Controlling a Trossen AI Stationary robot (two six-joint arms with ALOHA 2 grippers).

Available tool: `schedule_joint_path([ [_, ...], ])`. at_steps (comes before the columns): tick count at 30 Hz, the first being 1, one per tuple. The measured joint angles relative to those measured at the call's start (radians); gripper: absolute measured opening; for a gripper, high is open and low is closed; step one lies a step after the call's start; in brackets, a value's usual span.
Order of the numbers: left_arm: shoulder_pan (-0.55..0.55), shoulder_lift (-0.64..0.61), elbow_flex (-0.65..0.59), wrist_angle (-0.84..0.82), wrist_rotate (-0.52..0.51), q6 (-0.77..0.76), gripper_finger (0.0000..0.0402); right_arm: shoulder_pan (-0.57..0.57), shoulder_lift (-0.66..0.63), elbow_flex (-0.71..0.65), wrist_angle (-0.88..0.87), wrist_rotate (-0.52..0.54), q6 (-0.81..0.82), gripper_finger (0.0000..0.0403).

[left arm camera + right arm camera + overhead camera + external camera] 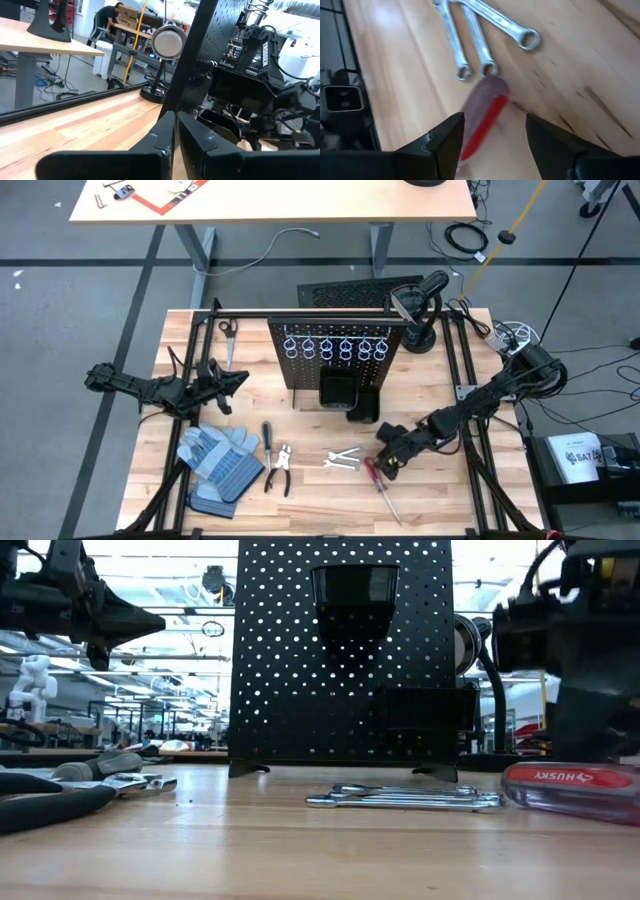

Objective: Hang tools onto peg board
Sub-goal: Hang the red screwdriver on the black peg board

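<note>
The red-handled screwdriver lies beside the silver wrenches, and next my right gripper should close on the middle of the handle (375,472) (479,125) of that screwdriver.
The red-handled screwdriver (379,479) lies flat on the wooden table, right of the silver wrenches (343,460). My right gripper (495,134) hovers over its handle (486,116), slanting down and open, one finger on either side and apart from it. The pliers (281,471) and the grey-handled screwdriver (268,438) lie farther left. The peg board (335,355) stands upright at the table's middle with silver rings and a black bin (337,390). My left gripper (232,380) waits shut and level, left of the board.
Blue-grey gloves (215,462) lie at the near left. Scissors (228,330) rest at the far left by the black frame rail (300,311). A round lamp on a stand (420,335) sits right of the board. Bare wood (330,505) lies near the front edge.
</note>
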Motion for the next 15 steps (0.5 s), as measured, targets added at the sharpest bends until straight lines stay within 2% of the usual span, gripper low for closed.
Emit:
schedule_joint_path([
  [5, 0.0, 0.0, 0.0, 0.0, 0.0, 0.008, 0.0031, 0.0, 0.004, 0.059, -0.026, 0.006, -0.063, 0.0208],
  [9, 0.0, 0.0, 0.0, 0.0, 0.0, 0.009, 0.0031, 0.0, 0.046, 0.093, -0.132, 0.006, -0.069, 0.0208],
  [15, 0.0, 0.0, 0.0, 0.0, 0.0, 0.009, 0.0031, 0.004, 0.125, 0.138, -0.138, 0.0, -0.058, 0.0208],
])
